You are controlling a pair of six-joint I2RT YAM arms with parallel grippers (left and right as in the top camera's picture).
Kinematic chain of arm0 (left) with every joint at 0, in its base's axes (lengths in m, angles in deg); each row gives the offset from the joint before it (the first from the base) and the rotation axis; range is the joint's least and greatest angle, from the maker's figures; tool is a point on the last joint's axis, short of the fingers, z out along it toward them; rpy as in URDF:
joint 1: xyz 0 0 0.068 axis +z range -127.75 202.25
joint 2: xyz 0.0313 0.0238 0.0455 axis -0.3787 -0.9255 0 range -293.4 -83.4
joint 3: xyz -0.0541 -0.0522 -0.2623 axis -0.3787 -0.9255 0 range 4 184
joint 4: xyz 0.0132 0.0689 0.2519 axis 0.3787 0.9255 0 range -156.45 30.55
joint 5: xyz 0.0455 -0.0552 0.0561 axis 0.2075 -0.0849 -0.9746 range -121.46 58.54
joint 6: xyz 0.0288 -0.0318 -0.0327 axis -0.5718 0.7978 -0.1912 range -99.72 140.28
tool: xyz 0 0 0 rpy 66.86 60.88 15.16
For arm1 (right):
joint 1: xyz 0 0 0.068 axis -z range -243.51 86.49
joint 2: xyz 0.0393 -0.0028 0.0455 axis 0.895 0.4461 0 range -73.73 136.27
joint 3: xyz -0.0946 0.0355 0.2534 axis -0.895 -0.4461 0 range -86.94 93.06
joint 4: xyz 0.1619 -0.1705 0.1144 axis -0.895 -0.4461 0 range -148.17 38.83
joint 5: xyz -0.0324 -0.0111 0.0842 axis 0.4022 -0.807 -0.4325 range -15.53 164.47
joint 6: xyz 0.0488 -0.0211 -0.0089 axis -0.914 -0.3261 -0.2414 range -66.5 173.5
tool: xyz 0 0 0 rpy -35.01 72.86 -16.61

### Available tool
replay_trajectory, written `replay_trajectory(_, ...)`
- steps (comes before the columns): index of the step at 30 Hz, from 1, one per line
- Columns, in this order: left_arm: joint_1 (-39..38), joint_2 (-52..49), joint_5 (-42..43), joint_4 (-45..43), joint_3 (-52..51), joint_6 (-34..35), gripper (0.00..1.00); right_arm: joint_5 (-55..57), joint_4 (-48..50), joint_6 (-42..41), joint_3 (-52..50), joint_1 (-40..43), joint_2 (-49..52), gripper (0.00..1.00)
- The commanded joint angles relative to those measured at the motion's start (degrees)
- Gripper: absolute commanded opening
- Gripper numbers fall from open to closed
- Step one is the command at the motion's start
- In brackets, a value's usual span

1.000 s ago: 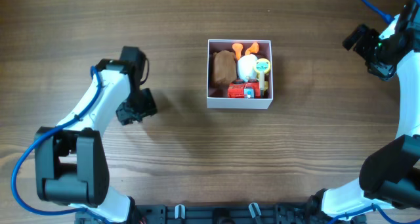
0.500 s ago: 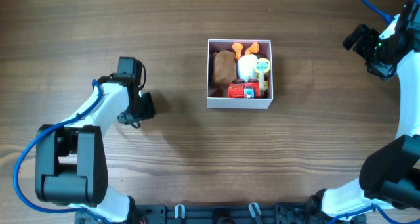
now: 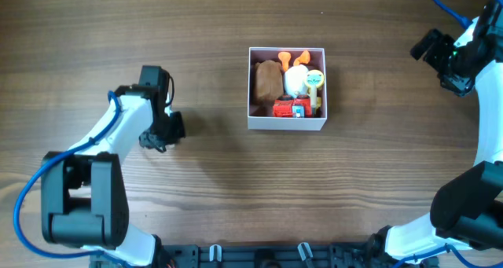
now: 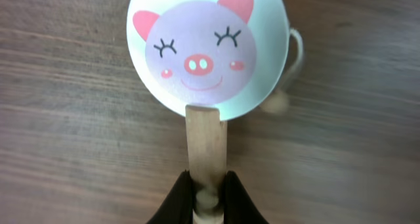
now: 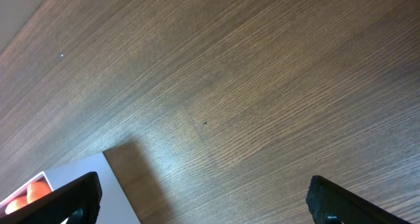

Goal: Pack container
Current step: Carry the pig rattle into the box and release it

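Observation:
Next, my left gripper lets go of the pig paddle on the white toy inside the container (image 3: 298,82), next to the small face paddle. The pig paddle is now held in my left gripper above the wooden table.
A round paddle with a pink pig face (image 4: 207,50) is held above the wooden table, its flat wooden stick (image 4: 205,138) pointing toward me. My left gripper (image 4: 207,184) is shut on the lower end of that stick. From overhead, the left gripper (image 3: 161,132) sits far left of the container (image 3: 287,125) and hides the paddle. The white container holds a brown toy (image 3: 267,79), a white toy (image 3: 295,81), a red car (image 3: 292,107) and a small face paddle (image 3: 314,81). My right gripper (image 5: 203,204) hangs open over bare wood, with the container's corner (image 5: 111,198) at its left finger.
In the overhead view the right gripper (image 3: 431,48) stays at the table's far right, well apart from the box. Bare wooden tabletop (image 3: 220,189) lies between the left gripper and the container.
My left gripper's jaws have shut on the pig paddle's stick, and that arm drew slightly back and left. The right arm and the container's contents have not moved.

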State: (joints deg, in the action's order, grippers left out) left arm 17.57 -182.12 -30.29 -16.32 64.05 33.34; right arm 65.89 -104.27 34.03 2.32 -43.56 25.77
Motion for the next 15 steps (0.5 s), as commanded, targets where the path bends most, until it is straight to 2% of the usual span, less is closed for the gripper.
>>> replay_trajectory(1,-4.13,6.69,7.43,3.48,10.25,-0.92,0.06,-0.50,0.15,-0.63,-0.48,-0.04,0.68,1.00)
replay_trajectory(5,-12.44,10.16,8.37,2.56,17.46,-0.90,0.04,-0.50,0.15,-0.63,-0.48,-0.04,0.68,1.00)
replay_trajectory(8,-19.61,10.62,6.62,-3.52,18.27,-0.83,0.04,-0.50,0.15,-0.63,-0.48,-0.04,0.68,1.00)
replay_trajectory(15,-29.94,2.32,3.28,-14.19,18.23,1.31,0.04,-0.50,0.15,-0.63,-0.48,-0.04,0.68,1.00)
